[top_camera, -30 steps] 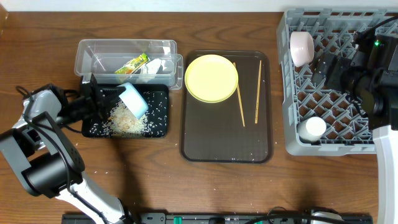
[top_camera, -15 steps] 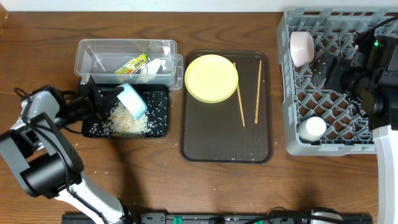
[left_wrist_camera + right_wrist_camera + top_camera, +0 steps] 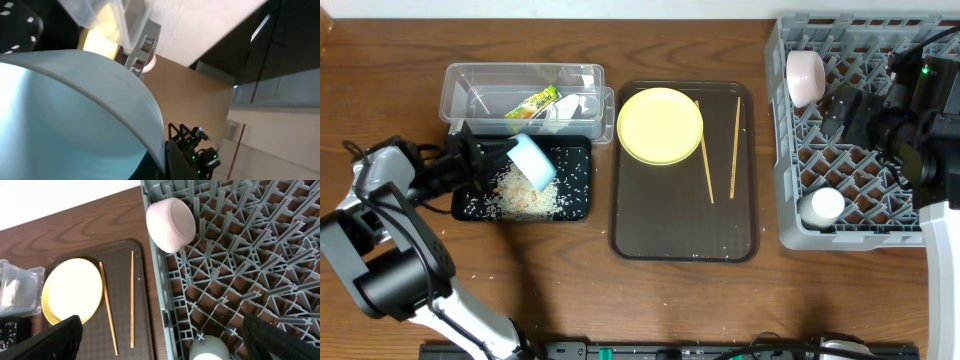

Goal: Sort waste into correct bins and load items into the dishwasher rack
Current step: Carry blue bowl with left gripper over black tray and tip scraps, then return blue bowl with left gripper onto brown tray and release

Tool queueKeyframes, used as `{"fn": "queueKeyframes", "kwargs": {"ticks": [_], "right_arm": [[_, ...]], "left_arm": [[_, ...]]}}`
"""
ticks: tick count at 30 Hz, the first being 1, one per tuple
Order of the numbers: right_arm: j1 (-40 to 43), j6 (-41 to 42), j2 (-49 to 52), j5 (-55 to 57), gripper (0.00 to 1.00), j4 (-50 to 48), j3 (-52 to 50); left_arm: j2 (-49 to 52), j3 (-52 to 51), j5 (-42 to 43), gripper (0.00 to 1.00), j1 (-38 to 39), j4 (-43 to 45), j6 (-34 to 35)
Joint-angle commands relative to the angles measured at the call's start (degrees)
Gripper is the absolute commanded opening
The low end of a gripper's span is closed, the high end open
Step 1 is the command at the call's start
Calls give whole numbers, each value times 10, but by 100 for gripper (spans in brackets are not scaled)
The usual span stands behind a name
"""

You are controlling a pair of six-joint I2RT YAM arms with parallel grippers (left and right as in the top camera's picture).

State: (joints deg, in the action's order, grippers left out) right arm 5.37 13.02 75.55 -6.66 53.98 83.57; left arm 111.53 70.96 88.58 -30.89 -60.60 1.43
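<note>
Next, I let go of the light blue bowl with my left gripper on the brown serving tray (image 3: 667, 210), in front of the yellow plate. The bowl is now tipped over the black tray.
My left gripper (image 3: 490, 160) is shut on the rim of the light blue bowl (image 3: 534, 160) and holds it tipped over the shallow black tray (image 3: 578, 205), where whitish rice scraps (image 3: 520, 195) lie. The bowl fills the lower left of the left wrist view (image 3: 65, 115). The clear tub (image 3: 470, 80) holds the green-yellow wrapper (image 3: 532, 102) and white paper (image 3: 570, 106). The yellow plate (image 3: 660, 125) and two chopsticks (image 3: 705, 150) lie on the brown serving tray (image 3: 680, 235). My right gripper (image 3: 160, 340) is open and empty above the grey rack (image 3: 860, 225), which holds a pink bowl (image 3: 805, 77) and a pale cup (image 3: 822, 206).
The rack's near wall (image 3: 162, 290) stands just right of the serving tray. A few rice grains lie on the wood in front of the black tray. The right arm's body (image 3: 920, 120) hangs over the rack's right half.
The left gripper and the tipped blue bowl have shifted very slightly left over the black tray. The right arm has not moved.
</note>
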Motion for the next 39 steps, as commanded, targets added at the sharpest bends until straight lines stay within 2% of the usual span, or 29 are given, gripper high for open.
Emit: {"fn": "queueKeyframes", "kwargs": {"ticks": [1, 5, 10, 14, 18, 24, 34, 35, 38, 39], "right_arm": [[7, 2, 1, 2, 99, -2, 1], [7, 2, 1, 2, 99, -6, 1], [7, 3, 1, 2, 99, -8, 1], [6, 3, 1, 2, 99, -8, 1], [6, 2, 1, 2, 99, -5, 0], [6, 2, 1, 2, 99, -3, 0], [6, 2, 1, 2, 99, -3, 0], [6, 2, 1, 2, 99, -3, 0], [6, 3, 1, -5, 99, -4, 0], [6, 2, 1, -14, 99, -5, 0]], "left_arm": [[-65, 6, -9, 6, 29, 0, -18], [-141, 13, -132, 6, 98, 1, -13], [-224, 13, -304, 6, 243, 40, 5], [-236, 13, -471, 6, 388, 92, 52], [-213, 13, -570, 6, 517, 152, 71], [-163, 13, -620, 6, 640, 220, 71], [-79, 13, -647, 7, 699, 228, 125], [-78, 13, -647, 12, 701, 228, 125], [-79, 13, -647, 38, 702, 228, 124], [-79, 13, -647, 42, 701, 229, 124]]}}
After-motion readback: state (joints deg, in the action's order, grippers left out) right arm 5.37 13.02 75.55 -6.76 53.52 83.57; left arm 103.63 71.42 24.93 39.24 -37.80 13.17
